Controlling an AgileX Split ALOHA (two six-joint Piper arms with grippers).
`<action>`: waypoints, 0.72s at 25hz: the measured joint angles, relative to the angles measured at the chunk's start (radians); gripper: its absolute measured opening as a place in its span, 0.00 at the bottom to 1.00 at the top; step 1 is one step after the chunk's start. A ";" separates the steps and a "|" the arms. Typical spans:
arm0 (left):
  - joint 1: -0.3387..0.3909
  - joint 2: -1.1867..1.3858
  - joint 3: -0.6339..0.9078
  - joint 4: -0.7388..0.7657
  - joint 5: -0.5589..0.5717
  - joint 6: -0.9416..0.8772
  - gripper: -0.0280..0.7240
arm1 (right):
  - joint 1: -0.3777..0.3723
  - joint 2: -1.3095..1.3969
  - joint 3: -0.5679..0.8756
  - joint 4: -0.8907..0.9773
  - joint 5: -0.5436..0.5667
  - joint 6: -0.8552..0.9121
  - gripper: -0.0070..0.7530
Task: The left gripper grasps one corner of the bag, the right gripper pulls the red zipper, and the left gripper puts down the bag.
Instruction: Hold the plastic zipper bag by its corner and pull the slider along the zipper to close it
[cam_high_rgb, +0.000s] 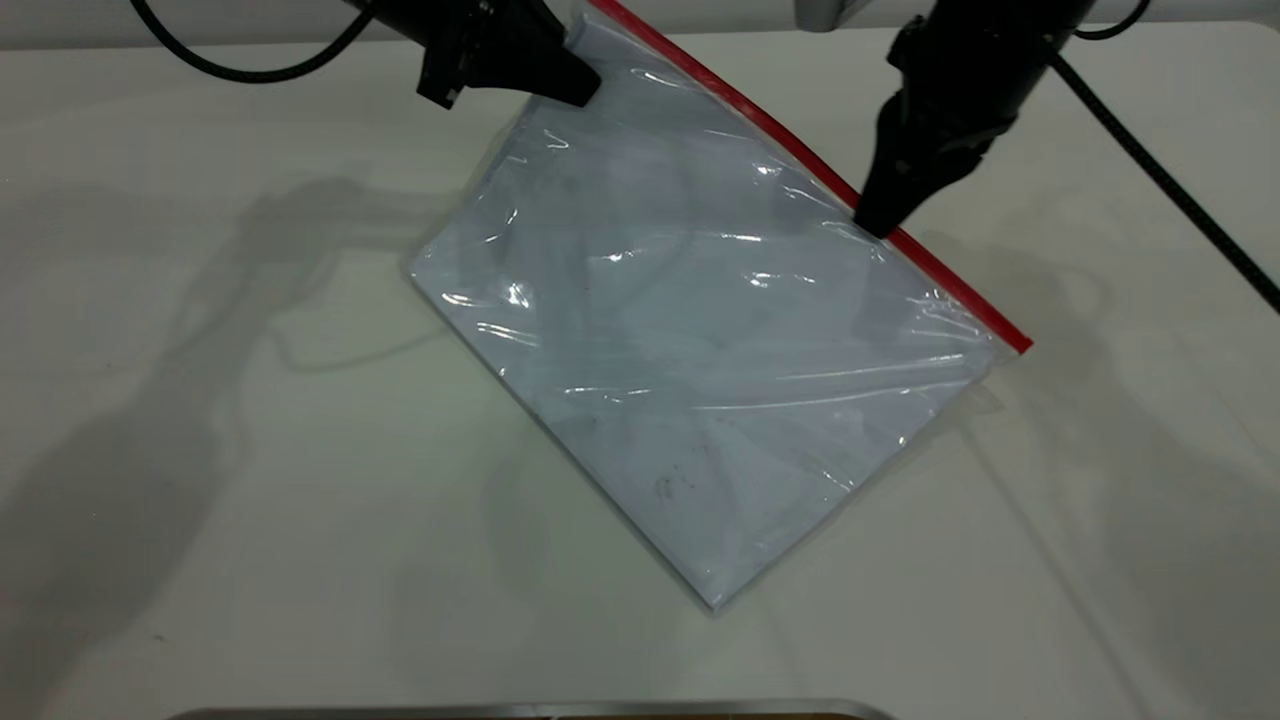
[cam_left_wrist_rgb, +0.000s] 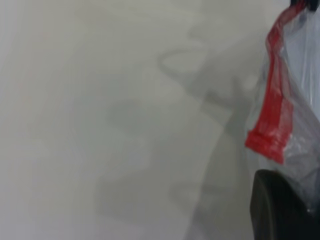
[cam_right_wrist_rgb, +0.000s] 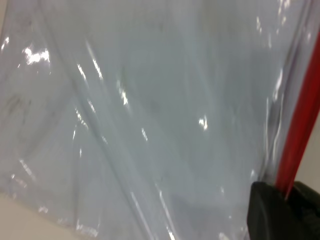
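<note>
I will release the red zipper with my right gripper by the bag's corner at the zipper's near end (cam_high_rgb: 957, 324).
The bag (cam_high_rgb: 690, 330), a clear pouch with white sheets inside, lies slanted, its far end lifted and its near corner on the table. The red zipper (cam_high_rgb: 800, 150) runs along its right-hand long edge. My left gripper (cam_high_rgb: 575, 85) is shut on the corner of the bag at the far end of the red strip; the left wrist view shows that red end (cam_left_wrist_rgb: 270, 135) just above one black jaw. My right gripper (cam_high_rgb: 880, 222) is shut on the red zipper partway along the strip. In the right wrist view the strip (cam_right_wrist_rgb: 300, 130) passes between its jaws (cam_right_wrist_rgb: 289, 194).
The white table (cam_high_rgb: 200, 450) surrounds the bag. A black cable (cam_high_rgb: 1160, 170) trails from the right arm across the table's right side, and another (cam_high_rgb: 240, 72) hangs from the left arm. A metal edge (cam_high_rgb: 530, 710) shows at the near side.
</note>
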 joint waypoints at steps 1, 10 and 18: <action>0.001 0.000 0.000 0.006 -0.001 -0.004 0.11 | -0.008 0.000 0.000 -0.009 0.020 0.014 0.06; 0.010 -0.001 0.000 0.051 -0.010 -0.035 0.11 | -0.079 0.000 0.000 -0.113 0.259 0.211 0.06; 0.009 -0.001 -0.001 0.068 -0.002 -0.039 0.11 | -0.086 0.000 0.000 -0.151 0.371 0.363 0.07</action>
